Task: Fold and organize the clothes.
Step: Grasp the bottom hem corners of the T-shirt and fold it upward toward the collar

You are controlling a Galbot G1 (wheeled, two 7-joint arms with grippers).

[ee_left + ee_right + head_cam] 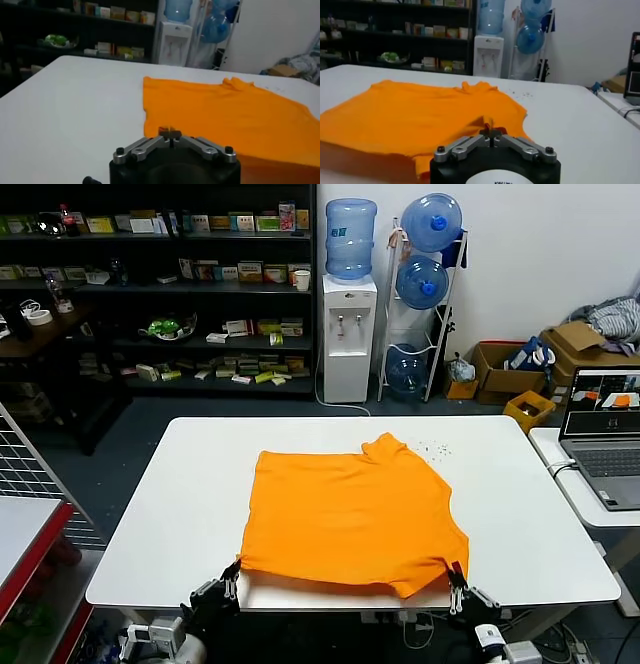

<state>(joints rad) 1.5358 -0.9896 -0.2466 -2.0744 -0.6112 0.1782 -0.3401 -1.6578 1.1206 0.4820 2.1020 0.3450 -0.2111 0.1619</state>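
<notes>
The orange T-shirt's near corner, now lifted slightly off the table, will be let go by my right gripper on the shirt's body (419, 502) (507, 114) beside its edge facing the laptop.
The clothes are one bright orange T-shirt (350, 509) lying flat on the white table (190, 514), its collar (385, 446) toward the right. No lettering shows. My left gripper (234, 572) is at the shirt's near left corner, by the table's front edge, shut on a pinch of the orange cloth (170, 132). At the near right corner my right gripper (453, 572) is shut on a raised fold of the shirt (490, 127). Both near corners are lifted slightly off the table.
A laptop (603, 434) stands on a side table at the right. Small specks (435, 450) lie on the table beyond the collar. Behind the table are a water dispenser (348, 334), dark shelves (150, 284) and cardboard boxes (520, 369). A red-edged table (30, 534) is at the left.
</notes>
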